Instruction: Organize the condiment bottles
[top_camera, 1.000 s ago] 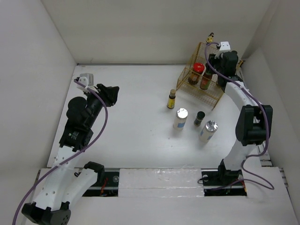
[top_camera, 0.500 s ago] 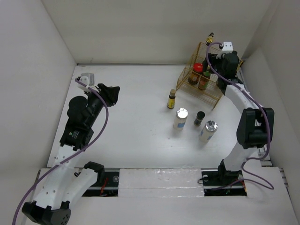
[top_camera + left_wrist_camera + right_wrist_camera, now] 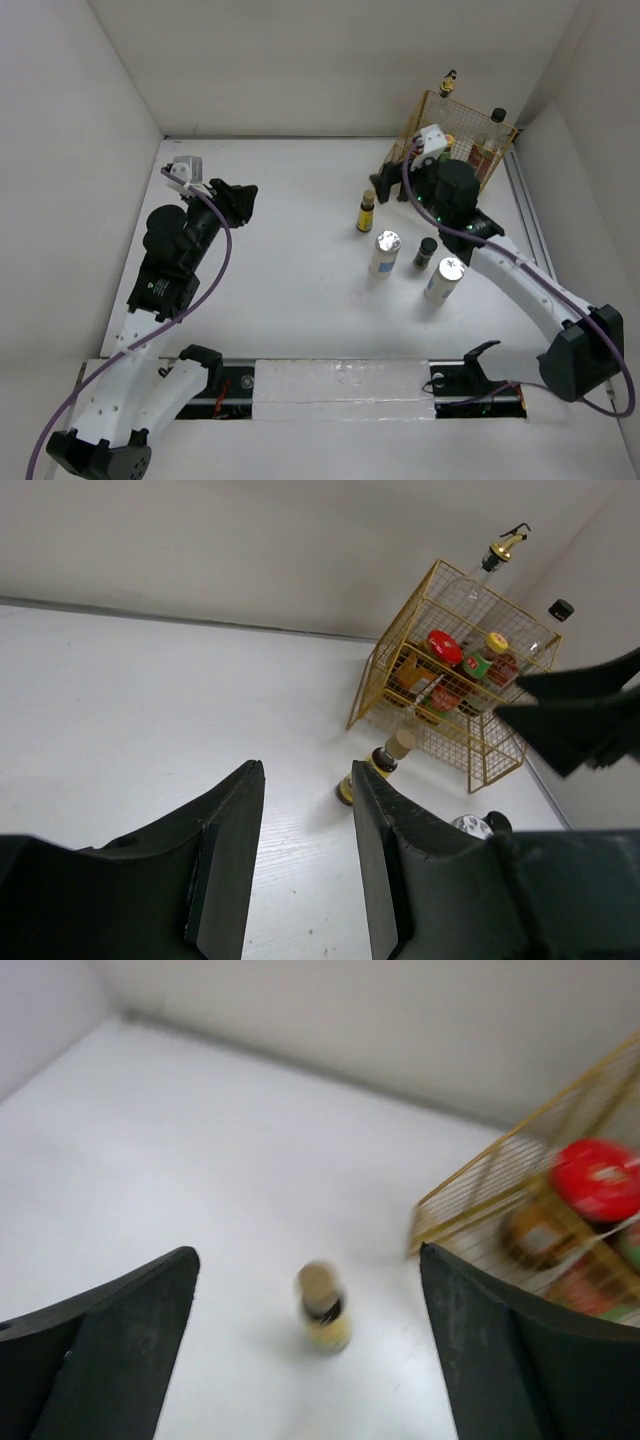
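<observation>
The silver cap [image 3: 388,242] of the white bottle nearest the small brown bottle will be gripped by my right gripper.
Four condiment bottles stand on the table: a small brown bottle with a tan cap [image 3: 367,211] [image 3: 325,1310] [image 3: 375,770], a white bottle with a silver cap [image 3: 385,252], a small black-capped one [image 3: 427,250], and another silver-capped white bottle [image 3: 444,278]. The gold wire basket [image 3: 475,135] [image 3: 450,670] holds a red-capped jar [image 3: 444,648] [image 3: 598,1178], a gold-spouted bottle [image 3: 450,78] and a black-capped bottle [image 3: 497,118]. My right gripper [image 3: 402,172] [image 3: 308,1252] hangs wide open and empty, just left of the basket and facing the small brown bottle. My left gripper [image 3: 235,200] [image 3: 305,770] is open and empty, far to the left.
White walls enclose the table on three sides. The basket sits in the back right corner, close to the right wall. The right arm [image 3: 520,280] stretches over the table's right side, above the silver-capped bottle.
My right gripper opened wide and swung from the basket's back right corner to its left front. A black-capped bottle now shows in that corner. The left arm stayed put.
</observation>
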`<action>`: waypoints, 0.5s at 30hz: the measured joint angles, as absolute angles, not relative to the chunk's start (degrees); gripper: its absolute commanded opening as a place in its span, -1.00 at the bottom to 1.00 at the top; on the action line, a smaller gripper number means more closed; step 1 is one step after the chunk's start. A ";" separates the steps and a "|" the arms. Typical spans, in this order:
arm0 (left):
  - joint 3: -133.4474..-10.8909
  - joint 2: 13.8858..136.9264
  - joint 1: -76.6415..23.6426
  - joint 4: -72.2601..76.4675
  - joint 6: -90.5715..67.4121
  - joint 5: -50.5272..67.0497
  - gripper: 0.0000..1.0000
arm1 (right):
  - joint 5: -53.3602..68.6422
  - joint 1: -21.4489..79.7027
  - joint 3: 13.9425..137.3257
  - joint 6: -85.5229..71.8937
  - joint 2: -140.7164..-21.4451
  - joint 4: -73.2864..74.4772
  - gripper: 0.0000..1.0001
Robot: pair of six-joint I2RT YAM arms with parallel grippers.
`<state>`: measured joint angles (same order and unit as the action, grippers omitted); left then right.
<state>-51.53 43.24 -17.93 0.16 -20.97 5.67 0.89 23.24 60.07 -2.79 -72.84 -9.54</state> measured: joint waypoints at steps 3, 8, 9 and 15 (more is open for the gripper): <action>-51.53 43.24 -17.93 0.16 -20.99 5.80 -0.27 | 0.43 29.69 57.14 -2.02 -70.89 -2.72 1.00; -51.53 43.29 -17.93 0.16 -20.99 5.98 -0.27 | -1.72 33.10 52.53 -1.54 -66.04 9.47 1.00; -51.53 43.31 -17.93 0.16 -20.99 6.02 -0.27 | -2.02 33.10 51.53 -1.54 -64.93 10.90 1.00; -51.53 43.55 -17.93 0.16 -20.99 6.31 -0.27 | -1.37 32.97 49.54 -1.78 -62.96 16.60 1.00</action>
